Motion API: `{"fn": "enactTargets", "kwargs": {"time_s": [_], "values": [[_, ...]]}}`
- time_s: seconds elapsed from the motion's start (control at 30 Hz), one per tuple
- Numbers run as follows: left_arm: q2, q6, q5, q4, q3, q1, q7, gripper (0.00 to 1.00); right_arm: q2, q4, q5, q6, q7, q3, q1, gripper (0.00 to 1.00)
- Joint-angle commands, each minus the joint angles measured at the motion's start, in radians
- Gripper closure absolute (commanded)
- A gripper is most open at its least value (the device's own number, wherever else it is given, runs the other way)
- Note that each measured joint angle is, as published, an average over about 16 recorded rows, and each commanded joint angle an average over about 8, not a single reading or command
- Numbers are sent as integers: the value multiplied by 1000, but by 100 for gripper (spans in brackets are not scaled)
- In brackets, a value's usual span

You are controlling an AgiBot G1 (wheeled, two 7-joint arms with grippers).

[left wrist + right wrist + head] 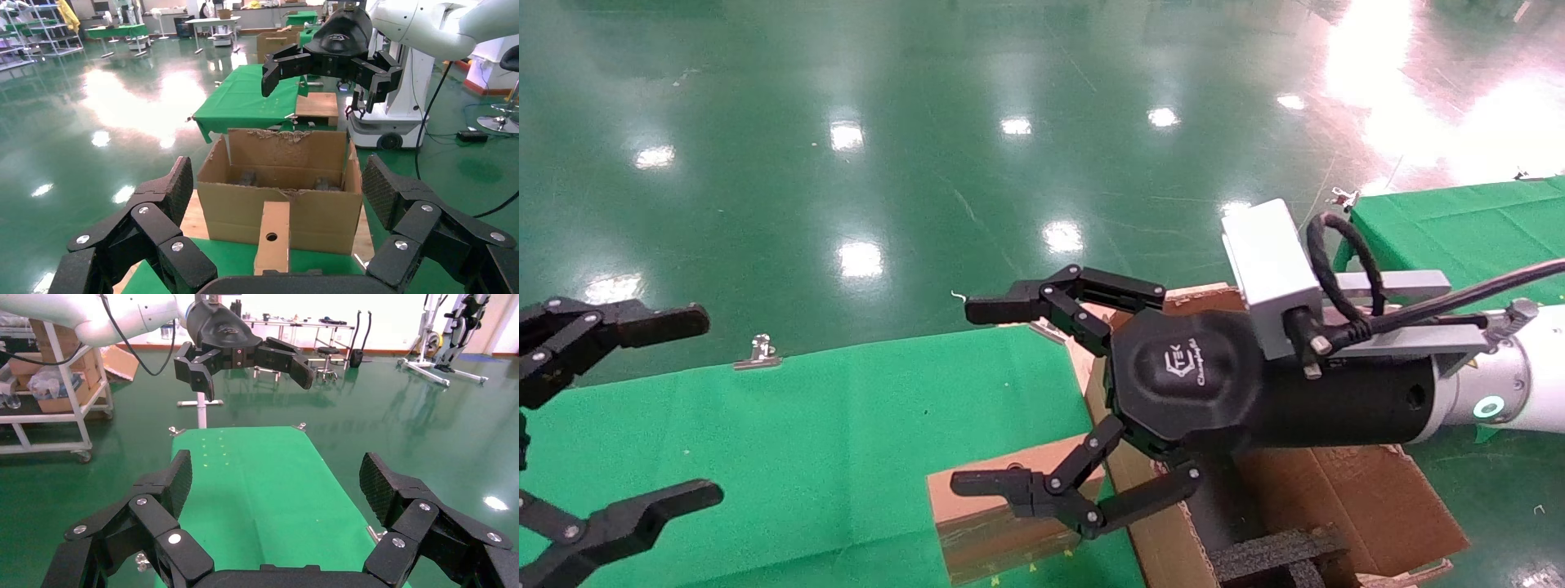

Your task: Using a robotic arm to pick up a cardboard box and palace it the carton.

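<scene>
The robot's right gripper should next go to the small cardboard box, stop short of the round hole, and close on its end (1062,455) beside the big carton.
The small cardboard box (989,543) lies on the green table (805,433), close beside the big carton (1369,498) with black foam inserts (1271,555). In the left wrist view the box (272,236) shows a round hole and stands in front of the carton (245,208). My right gripper (972,396), on the white robotic arm (1540,367), is open and empty; it hovers over the carton's edge with its lower fingers above the box. My left gripper (703,406) is open and empty over the table's left end.
Metal clips (760,353) hold the green cloth at the table's far edge. A second green table (1459,220) stands at the far right. The carton rests on a wooden board (196,214). Shiny green floor lies beyond the table.
</scene>
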Motion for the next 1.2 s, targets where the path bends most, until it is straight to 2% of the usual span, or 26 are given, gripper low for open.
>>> {"fn": "enactTargets", "kwargs": {"time_s": [0.03, 0.37, 0.4, 0.63, 0.67, 1.0, 1.2], "values": [[0, 0, 0, 0, 0, 0, 0, 0, 0, 0, 0, 0, 0, 0, 0, 0], [0, 0, 0, 0, 0, 0, 0, 1, 0, 0, 0, 0, 0, 0, 0, 0], [0, 0, 0, 0, 0, 0, 0, 8, 0, 0, 0, 0, 0, 0, 0, 0], [0, 0, 0, 0, 0, 0, 0, 94, 0, 0, 0, 0, 0, 0, 0, 0], [0, 0, 0, 0, 0, 0, 0, 100, 0, 0, 0, 0, 0, 0, 0, 0], [0, 0, 0, 0, 0, 0, 0, 100, 3, -11, -23, -2, 13, -13, 11, 0], [0, 0, 0, 0, 0, 0, 0, 100, -7, -36, -141, -18, 42, -70, 81, 0]]}}
